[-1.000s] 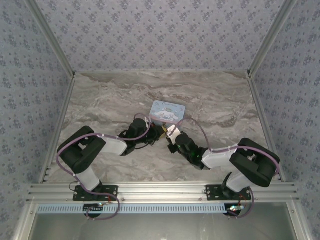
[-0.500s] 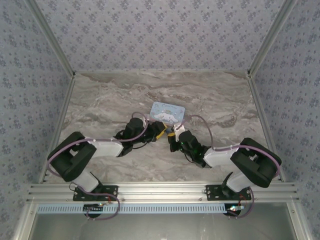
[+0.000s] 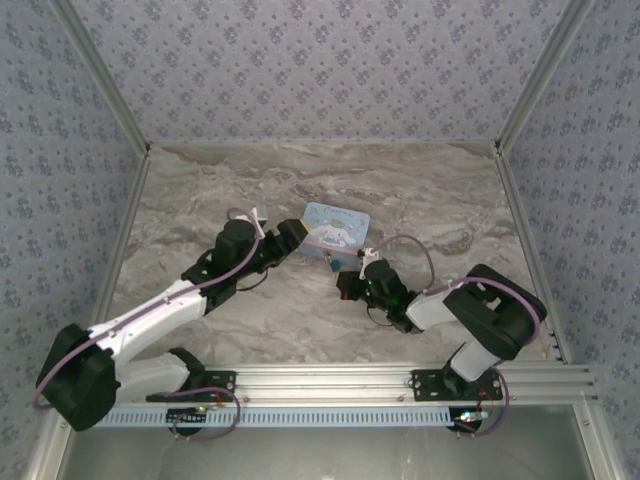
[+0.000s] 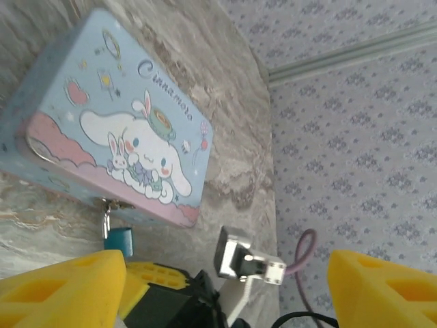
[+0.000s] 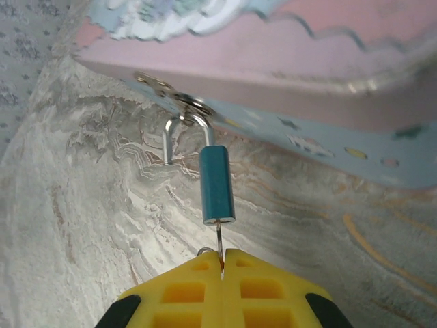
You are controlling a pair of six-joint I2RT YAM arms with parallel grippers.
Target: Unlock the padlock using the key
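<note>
The open shackle hooks the tin's ring and my right gripper holds only the key. Next, I let go of the key and take hold of the padlock's body (image 5: 217, 184).
The small teal padlock (image 5: 217, 184) hangs by its metal shackle (image 5: 183, 126) from the ring on the front of the pastel-blue cartoon tin (image 5: 328, 61). One leg of the shackle stands free beside the lock body. The key (image 5: 219, 240), a thin blade, sticks into the padlock's bottom, and my right gripper (image 5: 222, 258) is shut on it. In the top view my right gripper (image 3: 350, 283) sits just in front of the tin (image 3: 335, 228). My left gripper (image 3: 290, 235) hovers at the tin's left end, open and holding nothing. Its wrist view shows the padlock (image 4: 117, 239) under the tin (image 4: 116, 137).
The tin lies on a marbled tabletop (image 3: 420, 200) enclosed by patterned walls. Metal frame rails (image 3: 320, 385) run along the near edge by the arm bases. The right arm's wrist camera bracket (image 4: 247, 260) and purple cable lie between my left fingers (image 4: 61, 287).
My left gripper has opened and drawn back up and left from the padlock as the left arm stretched out. The right gripper stays shut on the key.
</note>
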